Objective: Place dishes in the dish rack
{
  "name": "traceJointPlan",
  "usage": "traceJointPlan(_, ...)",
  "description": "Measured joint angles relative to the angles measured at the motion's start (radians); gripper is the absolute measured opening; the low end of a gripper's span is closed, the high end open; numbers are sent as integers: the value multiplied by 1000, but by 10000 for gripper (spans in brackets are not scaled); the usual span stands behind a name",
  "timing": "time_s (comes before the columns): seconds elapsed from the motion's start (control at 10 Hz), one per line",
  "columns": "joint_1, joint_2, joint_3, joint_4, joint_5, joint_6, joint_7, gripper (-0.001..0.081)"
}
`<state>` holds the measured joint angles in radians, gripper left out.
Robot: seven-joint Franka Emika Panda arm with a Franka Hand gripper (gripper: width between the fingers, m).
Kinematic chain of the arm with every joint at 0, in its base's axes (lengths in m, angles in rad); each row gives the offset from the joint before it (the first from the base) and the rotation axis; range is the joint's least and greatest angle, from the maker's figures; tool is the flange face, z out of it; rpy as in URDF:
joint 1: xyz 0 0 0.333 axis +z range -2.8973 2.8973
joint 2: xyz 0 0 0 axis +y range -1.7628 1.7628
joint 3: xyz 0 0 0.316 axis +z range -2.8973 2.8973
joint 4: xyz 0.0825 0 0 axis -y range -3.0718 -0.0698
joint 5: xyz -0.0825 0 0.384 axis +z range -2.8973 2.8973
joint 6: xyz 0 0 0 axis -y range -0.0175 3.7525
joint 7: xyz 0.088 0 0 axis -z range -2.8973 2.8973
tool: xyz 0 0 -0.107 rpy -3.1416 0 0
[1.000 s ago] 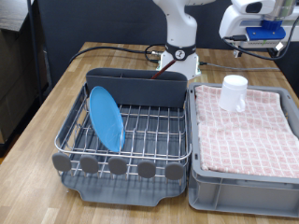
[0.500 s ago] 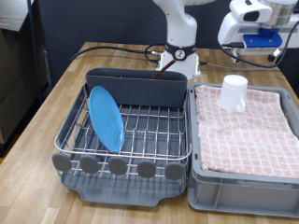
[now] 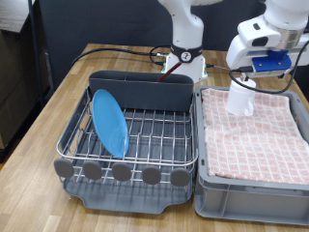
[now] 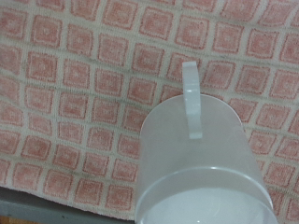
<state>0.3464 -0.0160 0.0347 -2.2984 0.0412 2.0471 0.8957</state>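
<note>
The white cup's handle point(image 3: 239, 102) point(image 4: 192, 100) sticks out over the pink checked cloth, so my gripper goes to it next and closes there.
The white cup point(image 3: 241, 97) stands on the pink checked cloth at the exterior view's right. It takes up the lower middle and right of the wrist view point(image 4: 201, 168), seen from above with its handle point(image 4: 192, 98) over the cloth. My gripper point(image 3: 247, 81) hangs just above the cup. Its fingers do not show in the wrist view. The blue plate point(image 3: 109, 121) stands on edge in the dish rack point(image 3: 154, 130) at the rack's left side. A thin red-brown stick sticks up from the caddy at the rack's far side.
The rack's tall grey caddy point(image 3: 140, 89) runs along its far side. A grey crate point(image 3: 253, 188) lined with the pink checked cloth point(image 3: 261, 140) sits right of the rack. The robot base point(image 3: 183, 53) and black cables stand behind on the wooden table point(image 3: 58, 106).
My arm has come down and leftward from the upper right to just above the white cup. The cup, plate and rack have not moved.
</note>
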Motion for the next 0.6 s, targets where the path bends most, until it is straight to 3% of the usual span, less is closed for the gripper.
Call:
traceJointPlan(0.3,0,19,0,28,-11,-12,-9,803)
traceJointPlan(0.6,0,96,0,88,-4,-23,-33,803)
